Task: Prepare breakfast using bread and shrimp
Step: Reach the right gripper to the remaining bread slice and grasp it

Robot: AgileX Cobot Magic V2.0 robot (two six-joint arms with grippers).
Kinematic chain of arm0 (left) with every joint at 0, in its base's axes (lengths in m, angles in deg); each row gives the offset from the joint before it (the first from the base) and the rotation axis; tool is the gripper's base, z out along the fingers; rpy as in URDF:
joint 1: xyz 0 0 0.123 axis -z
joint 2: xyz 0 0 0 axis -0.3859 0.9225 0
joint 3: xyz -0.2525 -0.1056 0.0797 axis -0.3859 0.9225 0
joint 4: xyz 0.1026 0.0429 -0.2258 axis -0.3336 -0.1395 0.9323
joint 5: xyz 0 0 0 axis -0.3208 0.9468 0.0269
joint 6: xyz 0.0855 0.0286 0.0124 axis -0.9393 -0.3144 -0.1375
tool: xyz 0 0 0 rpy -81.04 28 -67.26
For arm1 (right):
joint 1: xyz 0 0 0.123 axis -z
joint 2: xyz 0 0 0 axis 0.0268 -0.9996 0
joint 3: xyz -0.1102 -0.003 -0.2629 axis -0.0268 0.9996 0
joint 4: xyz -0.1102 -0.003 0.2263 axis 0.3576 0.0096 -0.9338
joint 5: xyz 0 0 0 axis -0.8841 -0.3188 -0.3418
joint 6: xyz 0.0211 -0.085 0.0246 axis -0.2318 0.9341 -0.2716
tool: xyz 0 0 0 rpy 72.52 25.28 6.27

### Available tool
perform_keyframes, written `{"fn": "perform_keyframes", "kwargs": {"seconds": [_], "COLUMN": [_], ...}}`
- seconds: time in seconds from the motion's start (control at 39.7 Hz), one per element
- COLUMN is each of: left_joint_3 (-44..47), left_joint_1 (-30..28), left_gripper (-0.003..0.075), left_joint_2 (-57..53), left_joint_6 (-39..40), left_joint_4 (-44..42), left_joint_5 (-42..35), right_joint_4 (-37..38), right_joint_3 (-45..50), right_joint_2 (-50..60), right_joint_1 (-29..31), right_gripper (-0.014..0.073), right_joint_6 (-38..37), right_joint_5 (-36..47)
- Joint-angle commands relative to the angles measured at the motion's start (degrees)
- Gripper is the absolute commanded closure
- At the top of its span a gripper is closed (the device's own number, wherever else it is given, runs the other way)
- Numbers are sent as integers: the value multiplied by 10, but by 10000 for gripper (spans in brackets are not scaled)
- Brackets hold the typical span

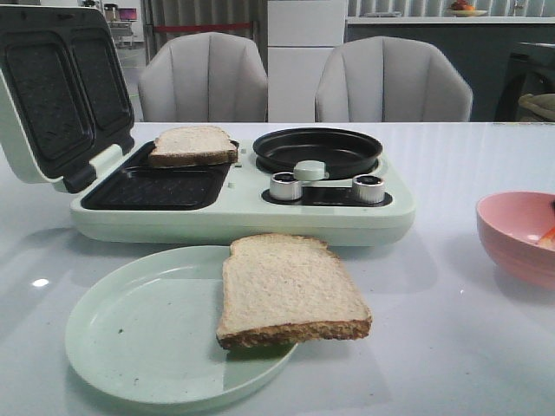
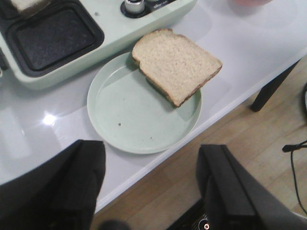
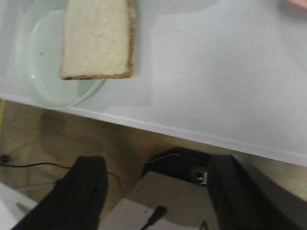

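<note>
I need to move my right gripper to the bread slice on the pale green plate next and grab its overhanging edge [image 1: 349, 286] [image 3: 130, 44] facing the pink bowl.
One bread slice [image 1: 192, 144] lies in the far grill slot of the pale green sandwich maker [image 1: 243, 217]. A second bread slice [image 1: 290, 289] lies on a pale green plate [image 1: 139, 338] at the table's front and overhangs its right rim. It also shows in the left wrist view [image 2: 175, 62] and the right wrist view [image 3: 97, 38]. A small orange-red bit [image 1: 546, 236], perhaps shrimp, shows inside the pink bowl [image 1: 512, 234]. My left gripper [image 2: 151, 187] is open and empty over the table's front edge. My right gripper [image 3: 158, 191] is open and empty, off the table.
The sandwich maker's lid [image 1: 52, 95] stands open at the left. A black round pan [image 1: 316, 149] and two knobs [image 1: 284, 185] sit on its right half. The near grill slot [image 1: 156, 186] holds nothing. Two grey chairs [image 1: 204, 78] stand behind the table.
</note>
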Motion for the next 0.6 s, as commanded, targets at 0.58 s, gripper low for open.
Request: {"fn": "perform_keyframes", "kwargs": {"seconds": [0.58], "left_joint_3": [-13], "left_joint_1": [4], "left_gripper": [244], "left_joint_2": [-1], "left_joint_6": [7], "left_joint_4": [-16], "left_joint_5": [-93], "right_joint_4": [-348], "right_joint_3": [-93], "right_joint_2": [-395], "right_joint_1": [-93], "right_gripper": [45], "right_joint_6": [287], "right_joint_5": [88]}}
